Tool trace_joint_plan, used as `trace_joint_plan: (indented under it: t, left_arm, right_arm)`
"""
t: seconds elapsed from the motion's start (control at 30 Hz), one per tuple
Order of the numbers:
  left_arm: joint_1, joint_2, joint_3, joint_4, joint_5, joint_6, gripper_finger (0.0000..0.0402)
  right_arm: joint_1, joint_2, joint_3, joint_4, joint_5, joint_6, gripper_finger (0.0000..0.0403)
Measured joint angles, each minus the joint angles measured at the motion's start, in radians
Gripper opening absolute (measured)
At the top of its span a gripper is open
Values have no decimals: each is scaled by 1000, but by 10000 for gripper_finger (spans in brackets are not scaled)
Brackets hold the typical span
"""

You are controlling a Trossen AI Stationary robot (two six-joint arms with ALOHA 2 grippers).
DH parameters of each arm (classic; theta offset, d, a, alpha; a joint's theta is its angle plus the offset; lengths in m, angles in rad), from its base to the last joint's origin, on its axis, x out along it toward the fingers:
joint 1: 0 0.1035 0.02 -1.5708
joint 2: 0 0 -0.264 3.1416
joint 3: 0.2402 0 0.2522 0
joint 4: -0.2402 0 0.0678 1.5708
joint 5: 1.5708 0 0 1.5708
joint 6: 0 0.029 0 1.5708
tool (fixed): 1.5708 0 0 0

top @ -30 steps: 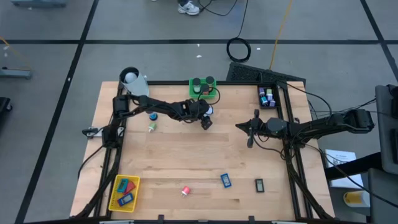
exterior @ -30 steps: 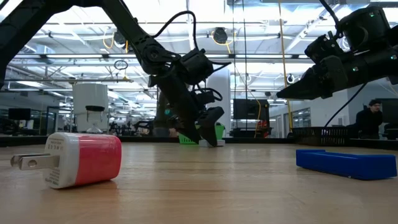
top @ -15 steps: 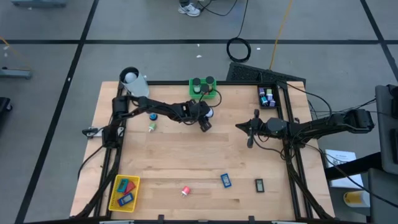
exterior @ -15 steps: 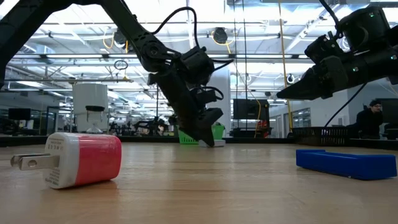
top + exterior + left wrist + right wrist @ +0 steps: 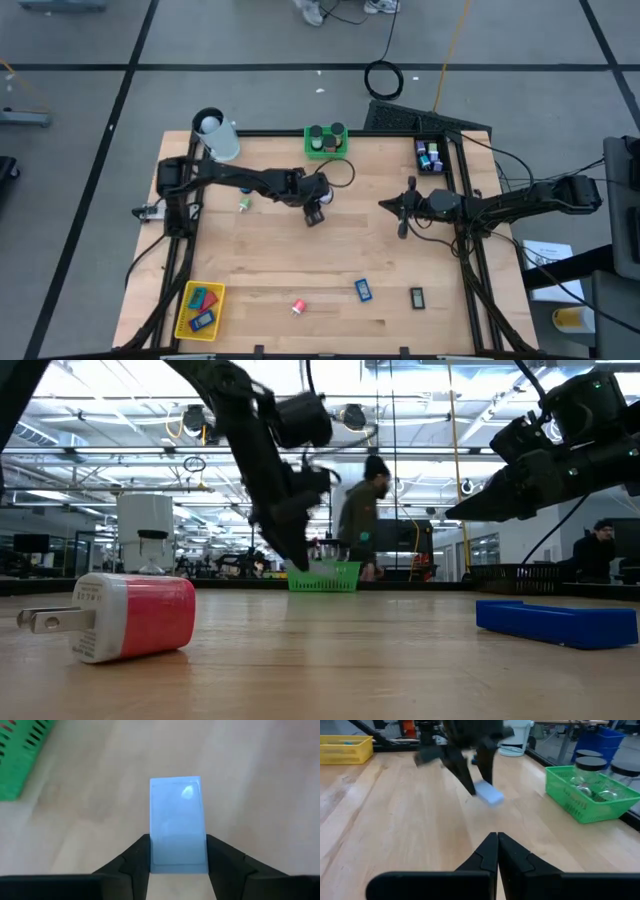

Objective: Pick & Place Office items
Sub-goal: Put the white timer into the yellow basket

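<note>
My left gripper has the pale blue block. It will let go of the block in the yellow basket, on top of the blue piece (image 5: 203, 321) there.
A pale blue block (image 5: 177, 815), one of the office items, sits between the fingers of my left gripper (image 5: 177, 841), which is shut on it above the middle of the table (image 5: 314, 212), in front of the green basket (image 5: 327, 143). The right wrist view shows the block (image 5: 488, 794) tilted under the dark fingers. My right gripper (image 5: 382, 203) hovers shut right of centre, pointing toward the left arm. A red-and-white plug piece (image 5: 298, 307), a blue block (image 5: 363, 290) and a black piece (image 5: 417, 296) lie flat near the front edge. My left gripper pinches the pale blue block by its two long sides, at one end (image 5: 159, 856), between its two fingers (image 5: 137, 857). The fingers slant down from the table's left side and lie along the block, whose other end sticks out past the fingertips. It hangs tilted, clear of the wood.
A yellow basket (image 5: 200, 308) with red and blue pieces stands at the front left. A black tray (image 5: 430, 155) of small bits sits at the back right, and a white cylinder (image 5: 215, 135) at the back left. A small green bit (image 5: 244, 204) lies under the left arm. A person (image 5: 362, 510) stands beyond the table.
My left gripper has risen from the table and swung toward the left and near edges. It carries the pale blue block, which was on the wood and is now lifted clear. A person has walked into view behind the green basket.
</note>
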Motion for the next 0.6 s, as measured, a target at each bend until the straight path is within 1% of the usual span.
trace_joint_plan:
  t: [0.17, 0.27, 0.4, 0.5, 0.6]
  left_arm:
    - [-69, -118, -2, -130, -12, -84, 181]
    - [-132, -207, -37, -160, -58, -179, 177]
    - [-235, -356, -147, -169, -98, -366, 162]
    - [-344, -476, -248, -171, -135, -545, 162]
    - [-477, -574, -323, -193, -171, -729, 173]
  right_arm:
    - [0, 0, 0, -1, -9, 0, 0]
    - [0, 0, 0, -1, -30, 5, 0]
    - [0, 0, 0, -3, -55, 16, 0]
    - [0, 0, 0, -9, -55, 25, 0]
    - [0, 0, 0, -9, -55, 26, 0]
